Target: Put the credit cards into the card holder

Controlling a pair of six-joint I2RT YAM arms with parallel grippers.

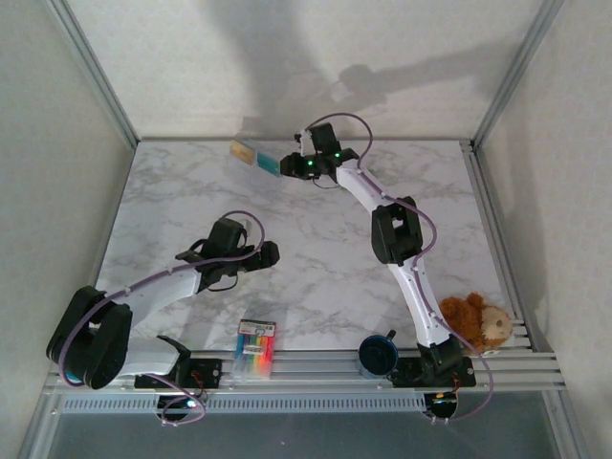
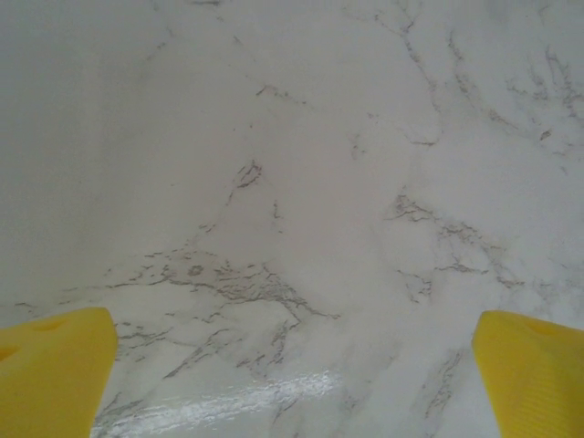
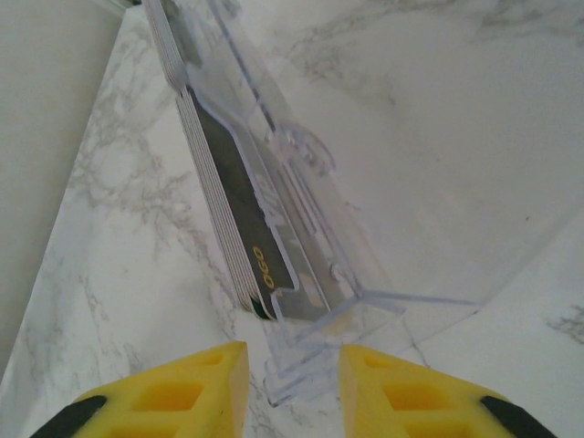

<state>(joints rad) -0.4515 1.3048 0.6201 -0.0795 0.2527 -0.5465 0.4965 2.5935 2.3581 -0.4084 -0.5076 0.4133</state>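
Observation:
The card holder's clear foot sits shallow at my right fingers' ends, so I should open, grip its end closer to the cards (image 3: 319, 323) and pull it from the far edge.
The card holder (image 3: 315, 173) is a clear plastic stand at the table's far edge, leaning back. A stack of credit cards (image 3: 214, 182) stands in it, the front one dark with gold letters. From above, the card holder (image 1: 254, 155) shows tan and teal through the plastic. My right gripper (image 3: 293, 392) is right at the holder's clear foot, which lies between its yellow fingers (image 3: 182, 392); the jaws stand a little apart, with a thin gap on the left. In the top view my right gripper (image 1: 290, 158) is beside the holder. My left gripper (image 2: 292, 383) hangs wide open over bare marble, in the top view (image 1: 275, 254) at mid table.
A pack of multicoloured markers (image 1: 255, 348) lies at the near edge between the arm bases. A dark blue mug (image 1: 378, 355) and a brown teddy bear (image 1: 478, 322) sit by the right arm's base. White walls close in the table on three sides.

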